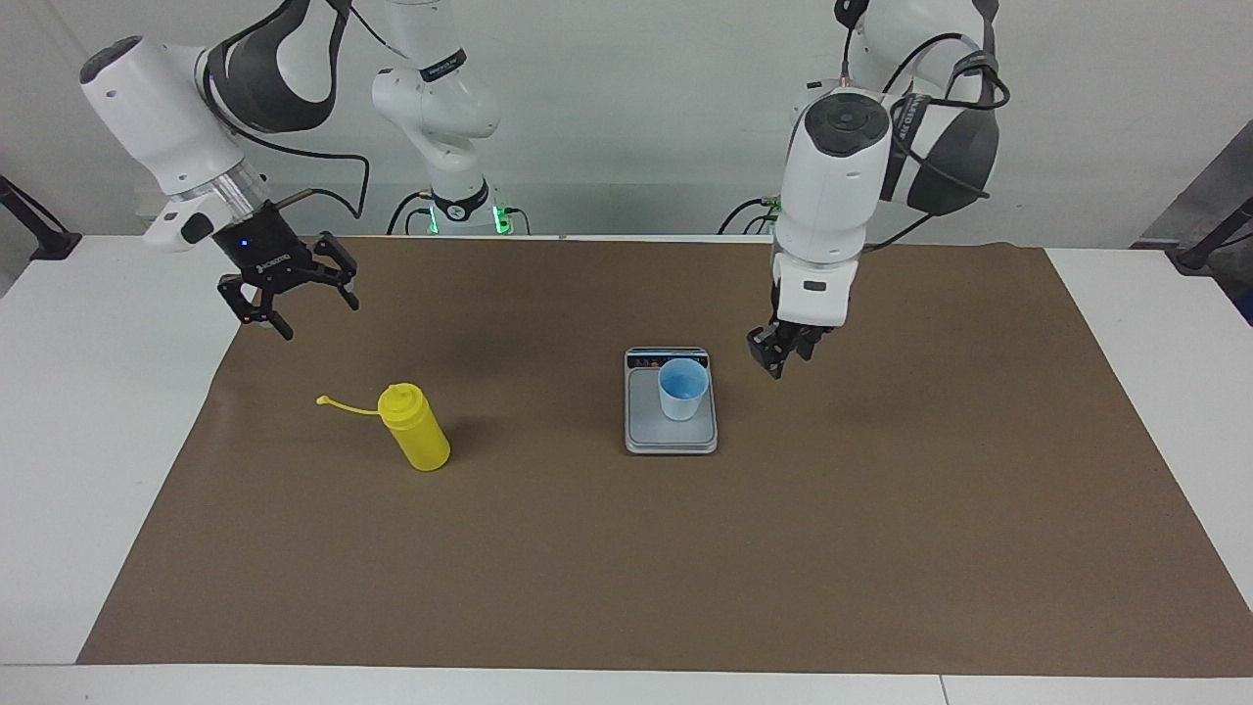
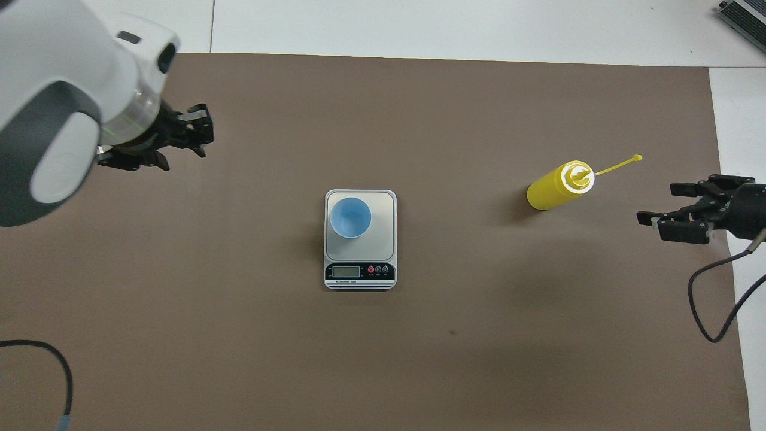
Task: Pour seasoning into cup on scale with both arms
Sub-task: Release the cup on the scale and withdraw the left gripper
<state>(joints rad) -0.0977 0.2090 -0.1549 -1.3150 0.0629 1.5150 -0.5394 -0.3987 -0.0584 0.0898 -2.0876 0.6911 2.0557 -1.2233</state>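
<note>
I move my right gripper to the yellow seasoning bottle next and close it on the bottle's body (image 2: 563, 191), just a little below the bottle's cap.
The yellow seasoning bottle (image 1: 416, 431) stands upright on the brown mat toward the right arm's end, its cap strap (image 1: 343, 403) hanging out sideways; the overhead view (image 2: 559, 187) shows it too. The light-blue cup (image 1: 682, 389) (image 2: 350, 217) stands empty on the silver scale (image 1: 671, 441) (image 2: 383, 239) at mid-table, whose display strip faces the robots. My right gripper (image 1: 294, 308) (image 2: 688, 209) is open and empty, in the air over the mat's edge, apart from the bottle. My left gripper (image 1: 778, 354) (image 2: 200, 129) hangs empty over the mat beside the scale, toward the left arm's end.
The brown mat (image 1: 685, 568) covers most of the white table (image 1: 78, 441). A black cable (image 2: 712, 299) loops from the right arm's wrist over the mat's edge. Another cable (image 2: 60, 371) lies at the left arm's end.
</note>
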